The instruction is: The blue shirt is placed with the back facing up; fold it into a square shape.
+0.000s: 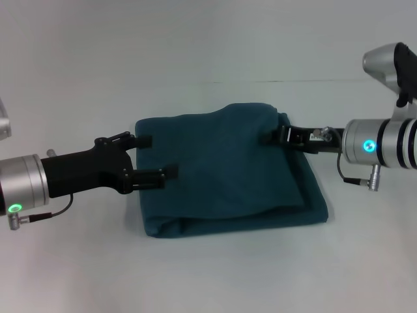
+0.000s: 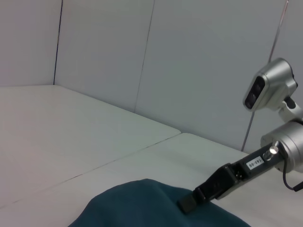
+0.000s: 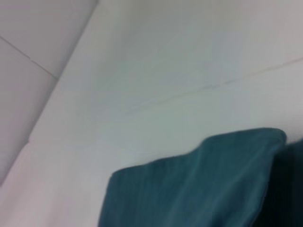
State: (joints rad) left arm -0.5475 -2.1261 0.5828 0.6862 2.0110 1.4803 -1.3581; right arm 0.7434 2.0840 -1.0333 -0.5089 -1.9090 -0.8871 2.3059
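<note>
The robot's right gripper holds the crooked top layer of the blue shirt at its far corner, so it should open, grip the layer's side nearer the middle [image 1: 272, 159] and lift.
The blue shirt [image 1: 228, 176] lies folded into a thick, roughly rectangular bundle in the middle of the white table. My left gripper [image 1: 156, 156] is at the shirt's left edge, open, with its two black fingers spread wide over the cloth. My right gripper [image 1: 272, 137] reaches in from the right and is shut on the shirt's far right corner, where the cloth is raised into a hump. In the left wrist view the right gripper [image 2: 188, 203] bites into the raised fold of the shirt [image 2: 142, 208]. The right wrist view shows only the shirt [image 3: 199, 184], the table and part of the grey wall.
The white table [image 1: 208, 274] extends on all sides of the shirt. A seam line [image 1: 195, 82] runs across it at the back. Grey wall panels [image 2: 142, 56] stand behind the table.
</note>
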